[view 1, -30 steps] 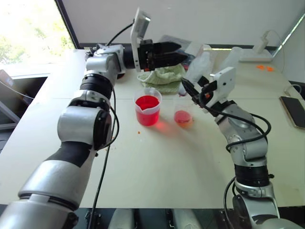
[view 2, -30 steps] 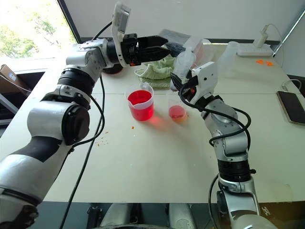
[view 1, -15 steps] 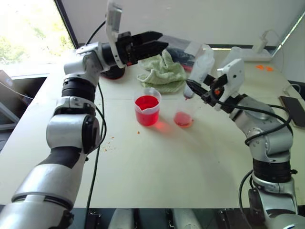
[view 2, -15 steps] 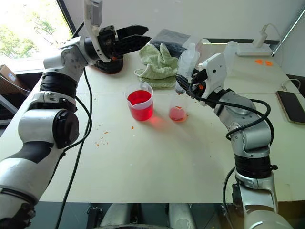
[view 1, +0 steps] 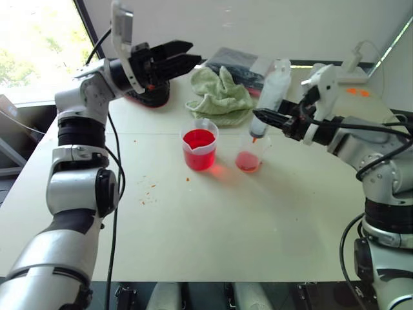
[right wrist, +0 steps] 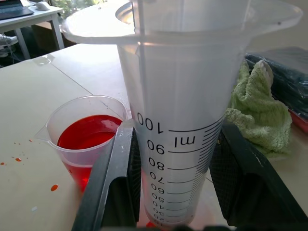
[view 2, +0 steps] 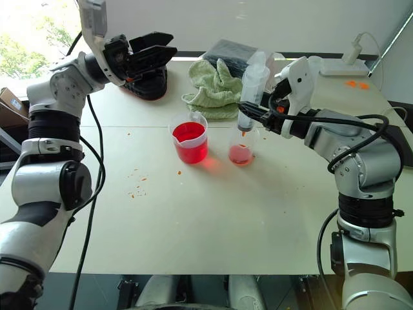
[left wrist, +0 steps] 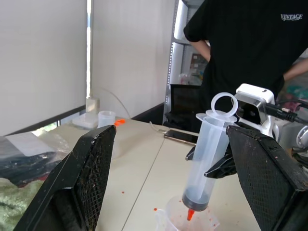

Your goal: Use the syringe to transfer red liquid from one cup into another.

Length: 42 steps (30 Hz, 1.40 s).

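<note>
I will use my right gripper to set the syringe down on the bare table (view 1: pixel 293 161) next to the beaker with less red liquid, away from the fuller beaker. The syringe is now upright just above the beaker with less liquid.
My right gripper (view 1: pixel 271 119) is shut on the syringe (view 1: pixel 268 95), its fingers (right wrist: pixel 115 178) on either side of the lower barrel. The clear syringe stands nearly upright, plunger pushed down, its orange nozzle tip just above the small plain cup (view 1: pixel 249 157), which holds a little red liquid (view 1: pixel 247 161). The spouted beaker (view 1: pixel 199 145) stands to that cup's left, about half full of red liquid (view 1: pixel 199 137). My left gripper (view 1: pixel 179 59) hangs open high over the table's back left, well away from both cups. The syringe (left wrist: pixel 210 154) is well clear of its spread fingers (left wrist: pixel 79 178).
A crumpled green towel (view 1: pixel 222 93) and a black pouch (view 1: pixel 239 59) lie behind the cups. A black object (view 2: pixel 146 81) sits under my left gripper. Orange specks (view 1: pixel 148 189) dot the table left of the beaker. A person in black (left wrist: pixel 250 43) stands beyond the table.
My left arm has swung away to the left from the syringe's top, gripper still open. My right gripper has turned, bringing the syringe more upright over the small cup.
</note>
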Each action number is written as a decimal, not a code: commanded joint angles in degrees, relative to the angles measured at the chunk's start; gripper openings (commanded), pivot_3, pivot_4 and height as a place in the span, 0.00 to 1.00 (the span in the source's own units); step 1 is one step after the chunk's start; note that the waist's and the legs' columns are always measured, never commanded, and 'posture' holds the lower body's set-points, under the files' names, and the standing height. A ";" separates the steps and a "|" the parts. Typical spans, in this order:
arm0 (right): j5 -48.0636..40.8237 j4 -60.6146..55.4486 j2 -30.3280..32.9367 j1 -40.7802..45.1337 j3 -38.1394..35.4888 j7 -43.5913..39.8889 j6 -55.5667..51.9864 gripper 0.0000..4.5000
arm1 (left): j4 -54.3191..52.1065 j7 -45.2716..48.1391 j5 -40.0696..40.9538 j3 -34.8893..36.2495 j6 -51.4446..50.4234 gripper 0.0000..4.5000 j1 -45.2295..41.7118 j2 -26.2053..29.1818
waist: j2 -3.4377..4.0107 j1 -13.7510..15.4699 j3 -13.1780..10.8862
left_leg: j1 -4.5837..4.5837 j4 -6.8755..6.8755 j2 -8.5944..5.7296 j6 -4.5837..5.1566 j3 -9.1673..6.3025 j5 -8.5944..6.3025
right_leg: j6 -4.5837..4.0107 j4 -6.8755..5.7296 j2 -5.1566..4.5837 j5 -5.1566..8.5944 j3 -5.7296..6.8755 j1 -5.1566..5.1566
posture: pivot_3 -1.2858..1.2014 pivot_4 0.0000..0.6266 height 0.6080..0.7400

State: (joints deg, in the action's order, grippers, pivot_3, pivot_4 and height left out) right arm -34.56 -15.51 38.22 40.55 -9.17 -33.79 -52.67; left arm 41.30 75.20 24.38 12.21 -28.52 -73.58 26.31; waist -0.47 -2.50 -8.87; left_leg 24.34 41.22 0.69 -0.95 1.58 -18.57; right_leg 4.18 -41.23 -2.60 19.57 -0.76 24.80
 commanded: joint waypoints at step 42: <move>17.21 57.98 10.02 29.98 28.88 -16.07 -28.86 0.31 | -30.36 -13.95 13.96 3.33 -11.70 0.85 24.18 8.95 | 0.00 -0.03 0.00 | 0.10 -0.03 0.01 0.02 0.08 -0.01 | 0.00 0.01 -0.03 0.00 -0.05 0.16 | 0.52 0.24 0.78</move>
State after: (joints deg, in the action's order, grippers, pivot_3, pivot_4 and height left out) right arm -18.56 41.20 48.17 68.45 20.06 -49.93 -81.92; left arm 13.33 61.44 37.02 14.53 -40.02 -49.46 34.14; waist -0.46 -2.53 -8.87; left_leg 24.45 41.19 0.70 -0.93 1.66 -18.58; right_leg 4.18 -41.23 -2.63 19.57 -0.81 24.96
